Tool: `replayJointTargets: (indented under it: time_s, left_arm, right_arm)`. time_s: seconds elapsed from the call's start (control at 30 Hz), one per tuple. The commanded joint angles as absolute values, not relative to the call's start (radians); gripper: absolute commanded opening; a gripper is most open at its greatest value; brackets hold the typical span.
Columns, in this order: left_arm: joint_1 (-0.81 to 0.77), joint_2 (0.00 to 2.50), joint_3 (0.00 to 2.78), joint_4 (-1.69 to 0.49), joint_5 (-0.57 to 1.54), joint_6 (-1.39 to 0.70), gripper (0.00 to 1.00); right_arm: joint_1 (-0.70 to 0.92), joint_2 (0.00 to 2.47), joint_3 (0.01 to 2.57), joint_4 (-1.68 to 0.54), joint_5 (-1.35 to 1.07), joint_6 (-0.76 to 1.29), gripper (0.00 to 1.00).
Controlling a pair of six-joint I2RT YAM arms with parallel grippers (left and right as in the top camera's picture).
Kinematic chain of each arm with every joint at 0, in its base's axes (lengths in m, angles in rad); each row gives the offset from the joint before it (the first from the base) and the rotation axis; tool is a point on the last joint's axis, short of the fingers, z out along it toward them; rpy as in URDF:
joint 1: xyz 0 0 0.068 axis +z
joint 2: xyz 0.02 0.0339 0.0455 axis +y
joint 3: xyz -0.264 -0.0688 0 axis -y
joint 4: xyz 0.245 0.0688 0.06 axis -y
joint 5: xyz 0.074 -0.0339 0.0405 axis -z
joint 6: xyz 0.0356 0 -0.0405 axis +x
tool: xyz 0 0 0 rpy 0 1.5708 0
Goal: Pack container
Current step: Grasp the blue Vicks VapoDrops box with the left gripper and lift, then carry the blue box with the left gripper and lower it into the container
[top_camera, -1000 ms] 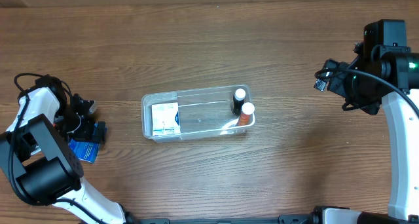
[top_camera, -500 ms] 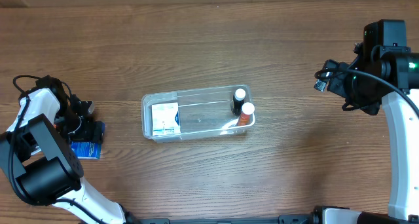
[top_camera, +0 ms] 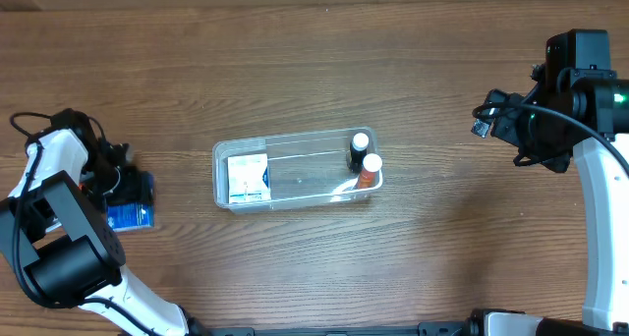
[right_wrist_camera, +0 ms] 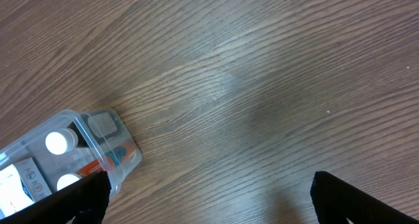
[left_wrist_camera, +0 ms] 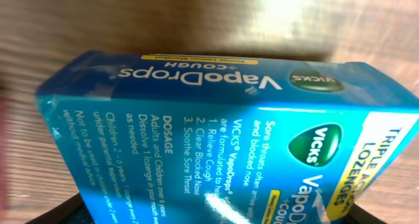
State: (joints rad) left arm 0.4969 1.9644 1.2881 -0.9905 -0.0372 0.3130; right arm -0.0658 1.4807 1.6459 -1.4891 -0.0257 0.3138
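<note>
I will let go of the blue Vicks VapoDrops box with my left gripper inside the tub (top_camera: 290, 180), beside the white box.
The container (top_camera: 295, 196), a clear plastic tub, lies at the table's middle. It holds a white box (top_camera: 248, 178) at its left end. A black bottle (top_camera: 358, 149) and an orange bottle (top_camera: 369, 171), both white-capped, stand at its right end. My left gripper (top_camera: 133, 191) is far left of the tub, shut on a blue Vicks VapoDrops box (top_camera: 130, 216). That box fills the left wrist view (left_wrist_camera: 216, 139). My right gripper (right_wrist_camera: 209, 207) is open and empty, raised over bare wood right of the tub. The tub's right end (right_wrist_camera: 98, 142) shows at the lower left of the right wrist view.
The brown wooden table (top_camera: 295, 61) stretches all round the tub. My right arm (top_camera: 580, 90) stands at the right edge and my left arm's base (top_camera: 59, 248) at the lower left corner.
My left gripper has shifted a little left and up with the blue box, and the box has turned with it. The right arm and the tub have not moved.
</note>
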Motion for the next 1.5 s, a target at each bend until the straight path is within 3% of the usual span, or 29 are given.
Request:
replayJointTargets:
  time_s: [0.0,0.23,0.4,0.7,1.0,1.27,1.47]
  left_arm:
    - [0.49,1.967,1.423,-1.034,-0.016,0.204,0.47]
    - [0.488,1.967,1.625,-1.159,0.003,0.091,0.27]
    - [0.475,1.966,1.774,-1.277,0.027,-0.014,0.04]
    - [0.3,1.803,1.843,-1.372,0.033,-0.121,0.04]
    - [-0.049,1.622,1.843,-1.473,0.026,-0.314,0.04]
    - [-0.326,1.665,1.827,-1.433,0.056,-0.522,0.04]
    - [-0.428,1.785,1.814,-1.413,0.033,-0.662,0.04]
  right_arm:
    - [-0.07,1.483,1.647,-1.486,-0.02,0.309,1.0]
    - [-0.07,1.483,1.647,-1.485,-0.02,0.309,1.0]
    - [-0.07,1.483,1.647,-1.483,-0.02,0.309,1.0]
    - [-0.07,1.483,1.647,-1.484,-0.02,0.309,1.0]
    - [-0.07,1.483,1.647,-1.484,-0.02,0.309,1.0]
    - [-0.07,1.483,1.647,-1.488,-0.02,0.31,1.0]
    - [-0.07,1.483,1.647,-1.491,-0.021,0.31,1.0]
